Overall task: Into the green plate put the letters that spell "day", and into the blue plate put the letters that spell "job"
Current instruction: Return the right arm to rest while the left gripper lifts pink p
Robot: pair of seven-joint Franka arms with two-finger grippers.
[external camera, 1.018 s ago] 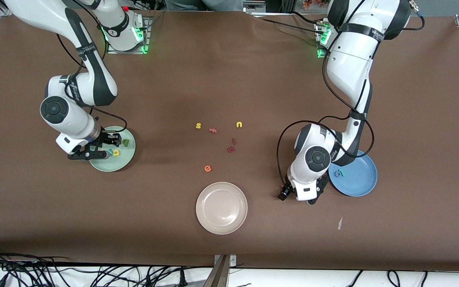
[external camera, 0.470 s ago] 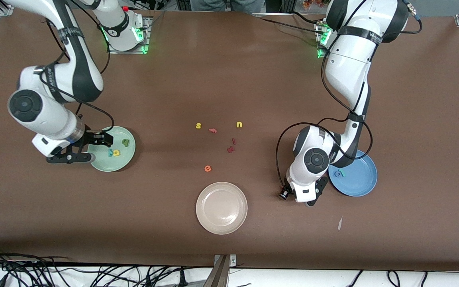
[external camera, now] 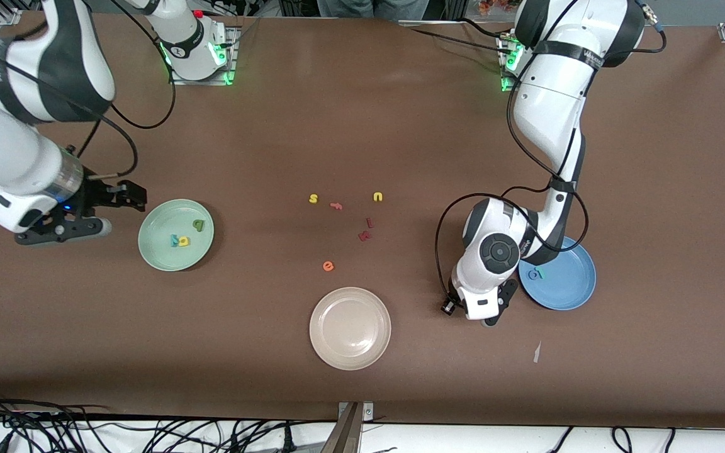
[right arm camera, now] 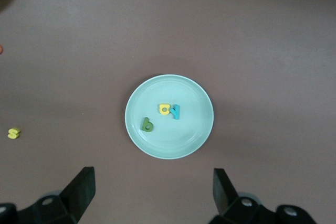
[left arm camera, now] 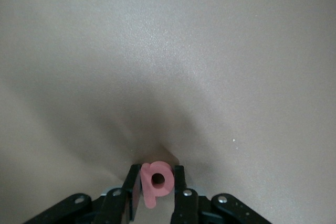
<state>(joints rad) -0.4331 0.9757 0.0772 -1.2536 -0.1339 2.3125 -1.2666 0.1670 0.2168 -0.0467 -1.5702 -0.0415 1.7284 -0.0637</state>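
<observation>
My left gripper will let go of the salmon-pink "b" in the blue plate (external camera: 550,250), close to the rim that is farthest from the white scrap.
The green plate (external camera: 156,253) (right arm camera: 186,135) holds a yellow letter (external camera: 184,241) (right arm camera: 165,109), a teal letter (external camera: 175,240) (right arm camera: 176,112) and an olive-green letter (external camera: 198,224) (right arm camera: 147,125). My right gripper (external camera: 117,211) (right arm camera: 153,184) hangs open and empty over the table beside that plate, toward the right arm's end. The blue plate (external camera: 567,286) holds a blue "o" (external camera: 532,274) and a teal "j" (external camera: 540,273). My left gripper (external camera: 493,314) (left arm camera: 156,174) is low over the table beside the blue plate, shut on a salmon-pink "p" (left arm camera: 157,182).
A beige plate (external camera: 321,311) lies near the front camera at mid table. Loose letters lie mid table: yellow "s" (external camera: 313,199) (right arm camera: 13,133), yellow "u" (external camera: 377,197), a salmon letter (external camera: 336,205), dark red letters (external camera: 366,231), orange "e" (external camera: 328,266). A white scrap (external camera: 537,352) lies near the blue plate.
The right gripper opened, then rose and pulled off the green plate toward its own end of the table. The left gripper's fingers closed on the pink "p".
</observation>
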